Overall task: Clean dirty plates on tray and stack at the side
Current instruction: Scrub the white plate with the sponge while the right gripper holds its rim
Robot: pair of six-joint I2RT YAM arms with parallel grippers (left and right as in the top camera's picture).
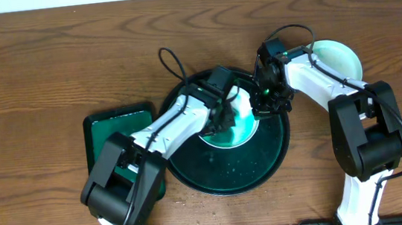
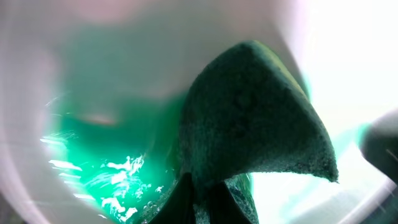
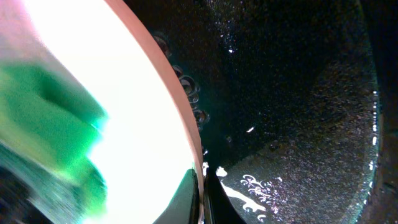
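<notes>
My left gripper has the dark green sponge. It will let go of it around the middle of the rectangular green tray [image 1: 127,144].
The round dark tray [image 1: 222,174] lies at the table's middle. A white plate [image 1: 241,127], smeared green, stands tilted over it. My right gripper [image 1: 262,102] is shut on its right rim; in the right wrist view the rim [image 3: 177,93] runs down between the fingertips of the gripper [image 3: 202,202], with the wet tray [image 3: 298,93] behind. My left gripper [image 1: 225,112] is shut on a dark green sponge [image 2: 255,118] pressed against the plate's face [image 2: 93,93], which is wet with green liquid. Another plate [image 1: 339,59] lies on the table at the far right.
A smaller rectangular green tray [image 1: 116,125] sits left of the round one, partly under my left arm. Both arms reach in over the round tray from the near edge. Bare wooden table lies along the back and far left.
</notes>
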